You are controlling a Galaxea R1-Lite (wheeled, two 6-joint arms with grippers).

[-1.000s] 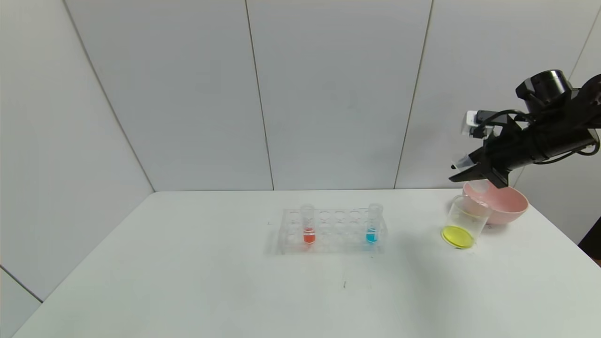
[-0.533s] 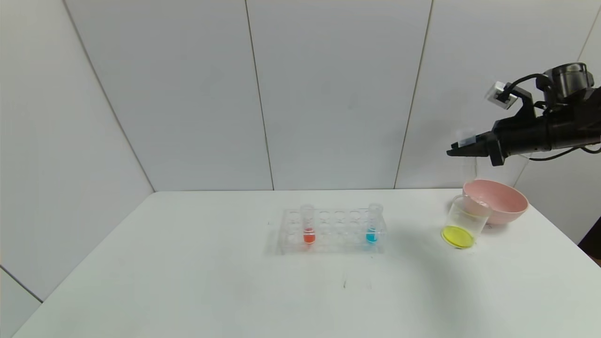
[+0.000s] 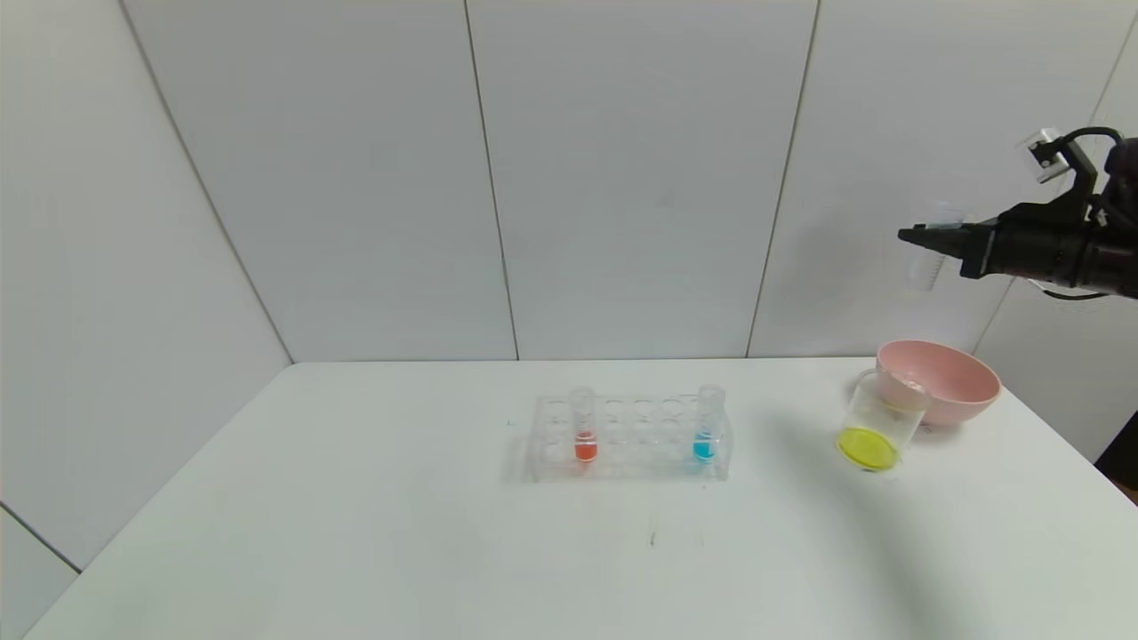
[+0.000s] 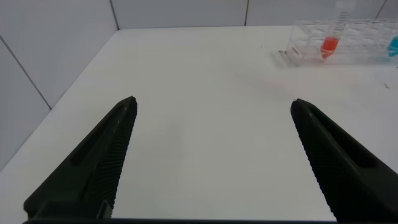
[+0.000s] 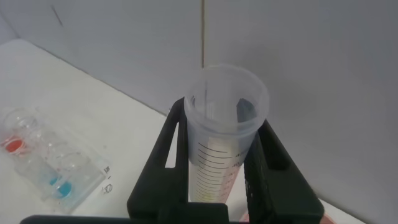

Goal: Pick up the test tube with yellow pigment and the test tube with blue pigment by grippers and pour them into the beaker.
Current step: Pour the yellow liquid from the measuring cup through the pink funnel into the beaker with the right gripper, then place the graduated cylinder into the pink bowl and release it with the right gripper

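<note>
My right gripper is going to let go of the empty test tube inside the pink bowl, on the bowl's side [image 3: 921, 379] near the beaker.
My right gripper [image 3: 925, 238] is raised high at the right, above the pink bowl, shut on a clear graduated test tube [image 3: 928, 258]. That tube [image 5: 222, 143] stands about upright between the fingers and looks nearly empty, with only a faint yellow tint. The beaker [image 3: 876, 425] stands on the table with yellow liquid in its bottom. The test tube with blue pigment [image 3: 706, 427] stands at the right end of the clear rack [image 3: 631, 437]. My left gripper [image 4: 212, 106] is open and empty over bare table, out of the head view.
A tube with orange-red liquid [image 3: 583, 428] stands at the rack's left end; it also shows in the left wrist view [image 4: 331, 36]. A pink bowl [image 3: 944, 380] sits just behind the beaker, near the table's right edge. Grey wall panels close the back.
My right gripper has lifted from just over the beaker and drawn back to the right. The tube has turned from tipped over the beaker to about upright.
</note>
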